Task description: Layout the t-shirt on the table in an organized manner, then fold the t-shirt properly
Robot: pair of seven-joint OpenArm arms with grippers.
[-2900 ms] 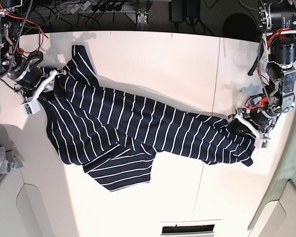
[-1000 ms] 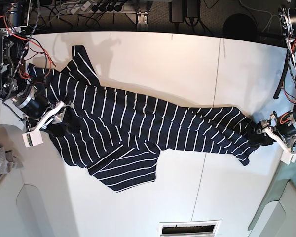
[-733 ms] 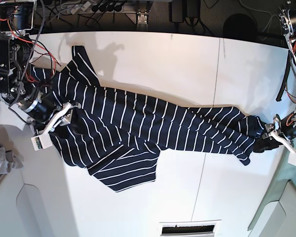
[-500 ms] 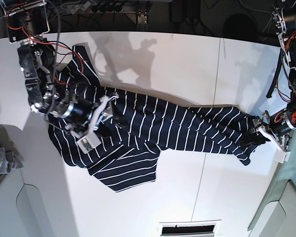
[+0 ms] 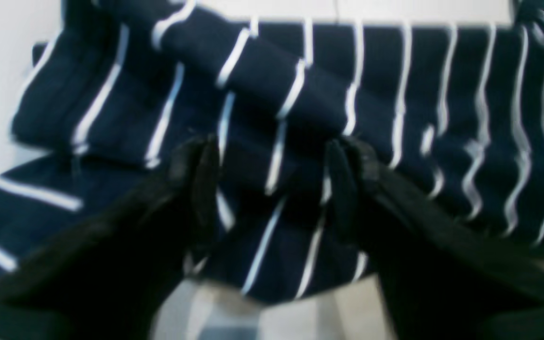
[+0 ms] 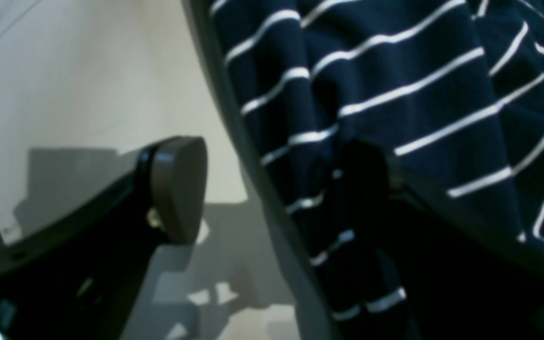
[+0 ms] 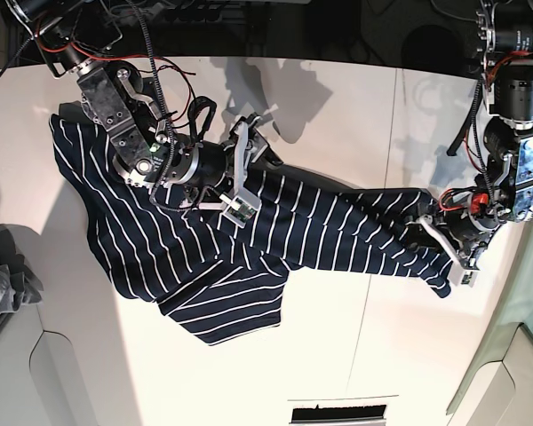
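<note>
The t-shirt's end is bunched far from the robot's right gripper, so next the left gripper pinches a fold there [image 7: 396, 252], lifts it and brings it to the right gripper.
The navy white-striped t-shirt [image 7: 204, 248] lies stretched in a crumpled band across the white table [image 7: 338, 98], with a flap folded toward the front. My right gripper [image 7: 247, 167] hovers over the shirt's far edge near the middle. In the right wrist view it [image 6: 274, 189] is open: one pad [image 6: 177, 193] is free above the table, and the t-shirt [image 6: 395, 71] lies beneath the other finger. My left gripper [image 7: 444, 232] sits on the shirt's right end. In the left wrist view its fingers [image 5: 196, 179] flank a bunch of striped t-shirt [image 5: 272, 94] fabric that fills the gap.
A small grey cloth [image 7: 0, 284] lies at the left edge. Cables and a power strip [image 7: 186, 13] run behind the table's far edge. A dark seam [image 7: 393, 151] crosses the table right of centre. A vent slot [image 7: 338, 413] sits at the front.
My right gripper let go of the shirt's left end and swung right toward the table's middle, opening wide. The left end dropped flat. My left gripper shifted slightly inward along the shirt's right end.
</note>
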